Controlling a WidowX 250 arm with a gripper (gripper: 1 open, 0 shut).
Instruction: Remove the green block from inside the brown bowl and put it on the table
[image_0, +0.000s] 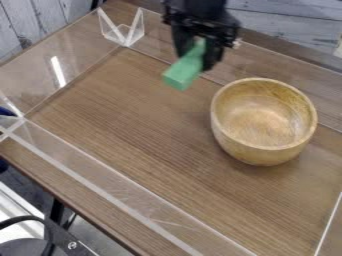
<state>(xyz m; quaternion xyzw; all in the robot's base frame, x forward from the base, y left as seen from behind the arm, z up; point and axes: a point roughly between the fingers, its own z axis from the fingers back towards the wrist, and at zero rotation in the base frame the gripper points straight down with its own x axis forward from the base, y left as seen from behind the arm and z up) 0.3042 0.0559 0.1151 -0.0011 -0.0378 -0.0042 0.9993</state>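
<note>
I will let go of the green block on the open table (154, 137) between the brown bowl and the front acrylic side.
The green block (185, 68) hangs tilted in the air above the table (134, 130), held at its upper end by my gripper (201, 50), which is shut on it. Block and gripper are just behind and to the left of the brown bowl (265, 121) and clear of its rim. The bowl sits at the right side of the table and its inside is bare wood. The black fingers (211, 47) point straight down from the top of the view.
Low clear acrylic walls (54, 70) border the tabletop on the left, back and front. A small clear triangular stand (122, 27) sits at the back left corner. A dark cable or wheel shows below the front edge (34, 240).
</note>
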